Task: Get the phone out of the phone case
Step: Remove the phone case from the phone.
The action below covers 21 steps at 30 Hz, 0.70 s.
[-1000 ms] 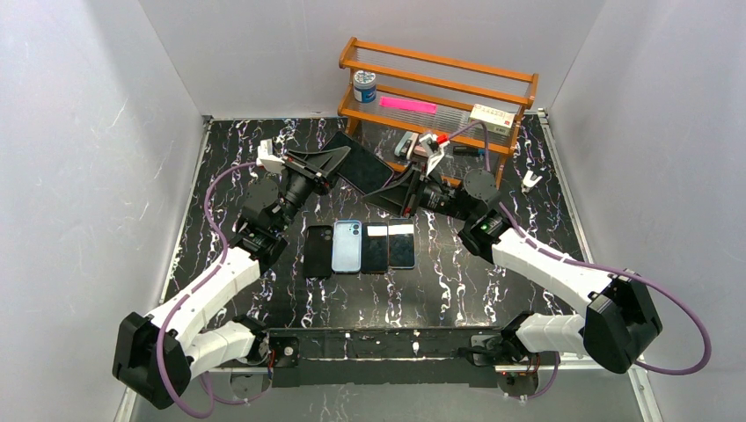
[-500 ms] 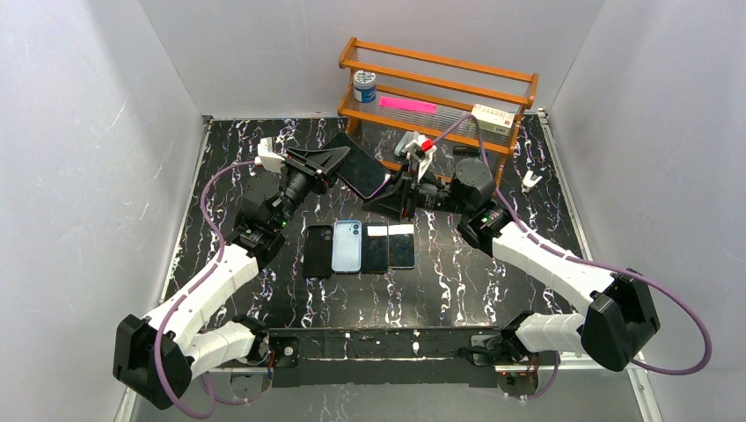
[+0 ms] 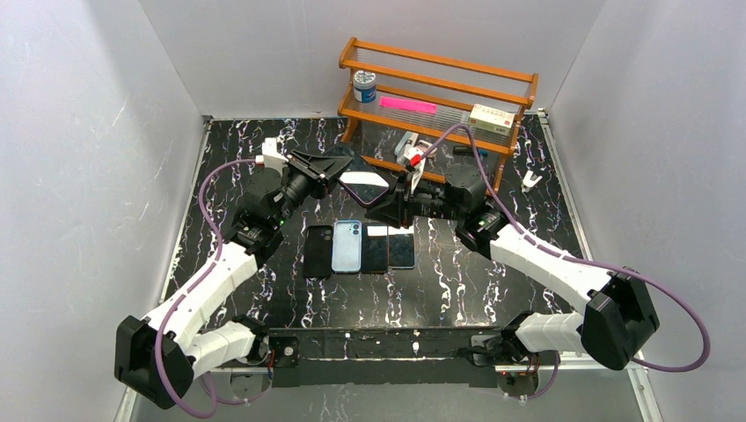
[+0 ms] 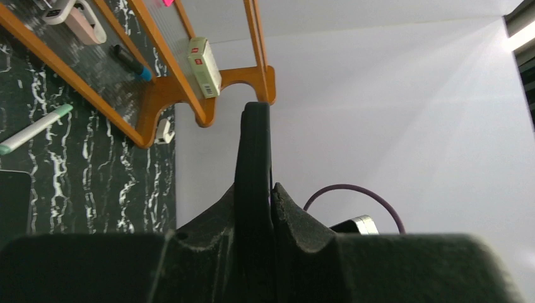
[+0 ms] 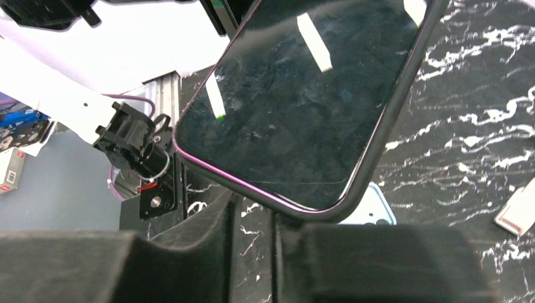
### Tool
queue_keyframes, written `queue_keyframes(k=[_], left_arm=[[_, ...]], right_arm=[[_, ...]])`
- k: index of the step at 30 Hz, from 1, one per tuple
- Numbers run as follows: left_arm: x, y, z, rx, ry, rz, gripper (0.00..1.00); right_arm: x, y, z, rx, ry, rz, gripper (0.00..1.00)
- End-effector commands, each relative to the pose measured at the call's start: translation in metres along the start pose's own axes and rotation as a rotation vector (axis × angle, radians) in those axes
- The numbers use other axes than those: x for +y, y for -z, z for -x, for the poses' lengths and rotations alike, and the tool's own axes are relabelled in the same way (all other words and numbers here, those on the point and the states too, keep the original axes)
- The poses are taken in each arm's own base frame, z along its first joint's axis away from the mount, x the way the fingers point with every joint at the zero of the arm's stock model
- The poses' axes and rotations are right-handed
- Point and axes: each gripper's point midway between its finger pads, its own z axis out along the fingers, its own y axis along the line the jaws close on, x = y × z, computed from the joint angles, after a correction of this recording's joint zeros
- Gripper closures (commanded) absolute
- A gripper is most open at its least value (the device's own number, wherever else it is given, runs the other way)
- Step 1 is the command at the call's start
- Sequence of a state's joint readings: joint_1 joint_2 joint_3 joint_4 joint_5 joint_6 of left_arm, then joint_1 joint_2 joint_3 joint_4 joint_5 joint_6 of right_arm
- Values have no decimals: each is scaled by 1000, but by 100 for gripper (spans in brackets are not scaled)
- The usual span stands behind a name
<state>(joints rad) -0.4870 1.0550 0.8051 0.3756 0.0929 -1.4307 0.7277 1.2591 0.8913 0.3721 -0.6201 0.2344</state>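
My right gripper will open, pinch the case's corner (image 5: 337,211) and peel it down, because the case's long edge covers the phone's purple rim beyond the case's near corner.
A phone (image 3: 365,180) with a dark screen and purple rim sits in a black case and is held above the table's middle. My left gripper (image 3: 339,165) is shut on the case's left end. In the left wrist view the case (image 4: 253,145) stands edge-on between the fingers of the left gripper (image 4: 253,192). My right gripper (image 3: 388,200) is at the phone's near right corner. In the right wrist view the phone (image 5: 303,95) lies just above the fingertips. The right gripper (image 5: 258,211) stands a narrow gap apart with only table showing between the fingers.
Several phones and cases lie in a row on the marble table: black (image 3: 318,251), light blue (image 3: 347,245), two dark ones (image 3: 389,247). A wooden rack (image 3: 437,88) at the back holds a jar (image 3: 364,85), a pink strip and a white box (image 3: 492,116).
My right gripper has moved left and closer under the phone's corner. My left gripper has shifted slightly right with the cased phone, which now lies flatter.
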Motion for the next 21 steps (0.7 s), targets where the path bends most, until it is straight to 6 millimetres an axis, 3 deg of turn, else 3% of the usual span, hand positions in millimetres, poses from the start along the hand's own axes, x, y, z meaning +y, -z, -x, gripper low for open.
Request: queue_keyframes(k=[1,6,8,15,21], left_arm=[[-24,9,5,68,-140,-50,100],[-26,14,10,165,-297,-87,100],[-27,15,7,218,-355,-116,100],[-29,25,-26,478,-552,-229,100],[-35,35,-37,574,-644,-315,100]], right_arm=[[5,16,16,-41,70,-42,63],[8,33,1,23,47,-75,32],[12,37,-4,45,58,-63,25],[28,38,-12,103,79,40,20],[34,32,-6,112,100,110,20]])
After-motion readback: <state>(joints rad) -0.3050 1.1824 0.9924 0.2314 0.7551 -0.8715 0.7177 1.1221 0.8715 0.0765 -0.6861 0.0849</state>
